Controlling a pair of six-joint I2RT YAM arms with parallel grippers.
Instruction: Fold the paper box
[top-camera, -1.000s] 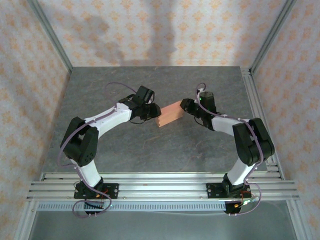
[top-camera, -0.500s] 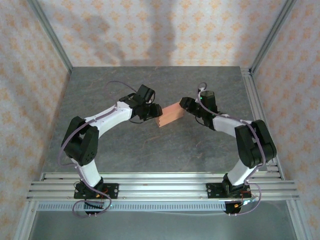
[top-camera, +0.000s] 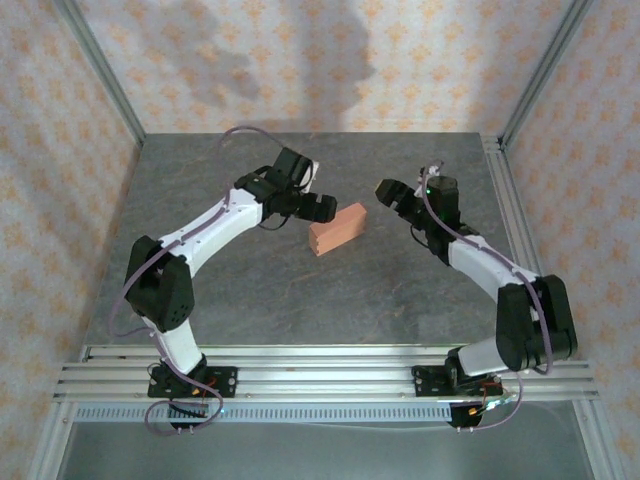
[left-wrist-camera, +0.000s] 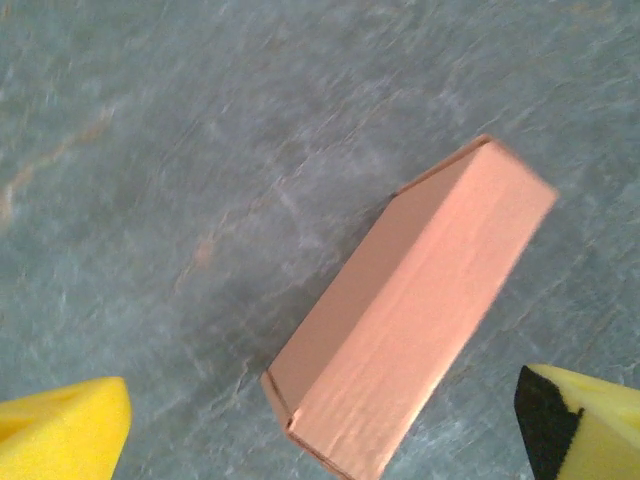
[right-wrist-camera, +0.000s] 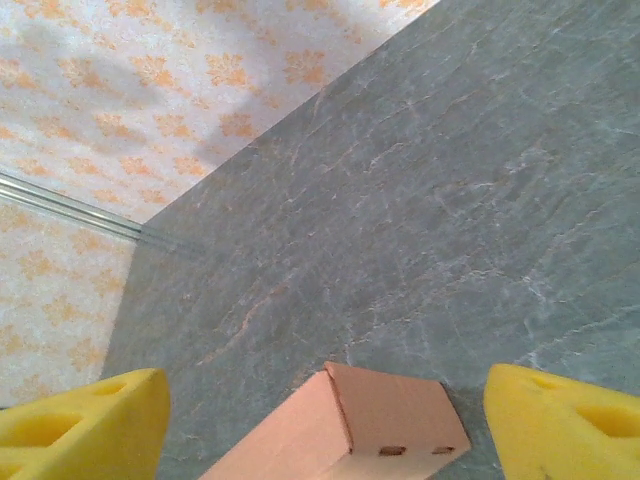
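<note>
The closed paper box is standing askew on its narrow side. Next, my left gripper grasps it across its narrow top (left-wrist-camera: 425, 312) and lays it flat.
The paper box (top-camera: 337, 229) is a closed salmon-pink box resting on the grey table, skewed, with neither gripper touching it. My left gripper (top-camera: 322, 208) hovers just left of and behind it, open. In the left wrist view the box (left-wrist-camera: 420, 320) lies below, between the wide-apart yellow pads (left-wrist-camera: 60, 435) of the left gripper (left-wrist-camera: 320, 440). My right gripper (top-camera: 388, 192) is open to the right of the box, with a gap between them. The right wrist view shows the box's end face (right-wrist-camera: 395, 425), which has two small slots, low between the yellow pads (right-wrist-camera: 570, 420) of the right gripper (right-wrist-camera: 325, 425).
Patterned walls (top-camera: 300, 60) close the table on three sides. An aluminium rail (top-camera: 510, 210) runs along the right edge, and rails (top-camera: 320, 375) cross the near edge by the arm bases. Bare grey tabletop (top-camera: 300, 290) surrounds the box.
Both grippers have opened and let go of the box. Each arm has drawn back and away from it, the left one rearward, the right one to the right.
</note>
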